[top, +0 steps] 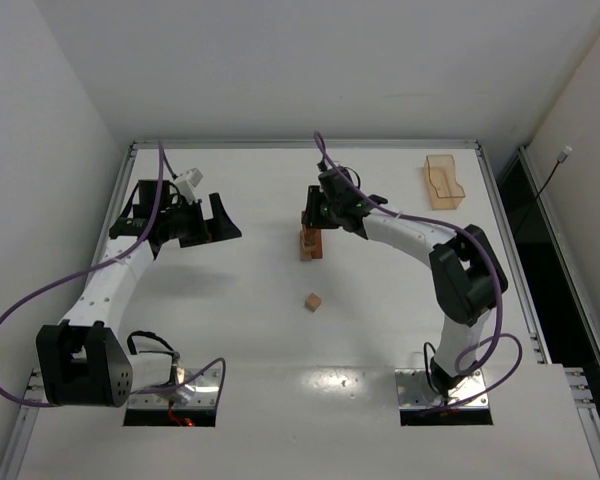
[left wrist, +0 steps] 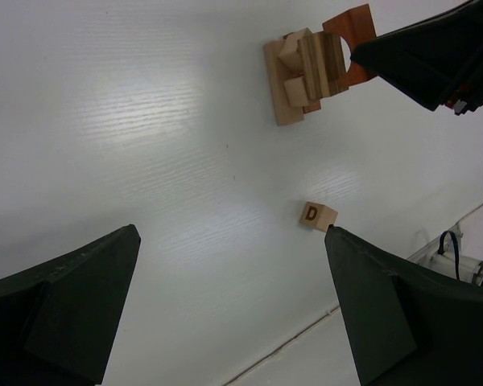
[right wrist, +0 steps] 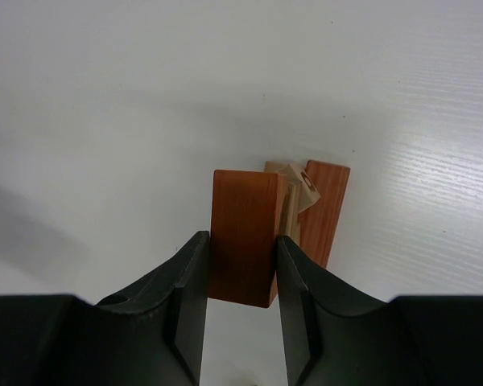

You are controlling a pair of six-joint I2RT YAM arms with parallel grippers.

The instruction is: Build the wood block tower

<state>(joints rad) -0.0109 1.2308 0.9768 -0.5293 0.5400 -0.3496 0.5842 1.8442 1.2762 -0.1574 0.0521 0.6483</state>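
Observation:
Next, I release the reddish-brown block with my right gripper on top of the tan blocks in the tower (top: 307,227) (right wrist: 256,236).
The tower (top: 308,246) is a short stack of tan and reddish-brown wood blocks at the table's middle; it also shows in the left wrist view (left wrist: 302,76). My right gripper (top: 316,216) is shut on a reddish-brown bar (right wrist: 243,233), held right against the stack's upper part. Behind the bar are tan blocks (right wrist: 292,178) and another reddish-brown bar (right wrist: 324,211). A loose tan cube (top: 312,301) marked D (left wrist: 317,215) lies nearer the arms. My left gripper (top: 220,220) is open and empty, left of the tower, with its fingers wide apart (left wrist: 232,233).
A translucent orange tray (top: 443,182) stands at the back right. The table's raised rim (top: 300,145) runs along the far edge. The right arm (top: 420,235) reaches in from the right of the tower.

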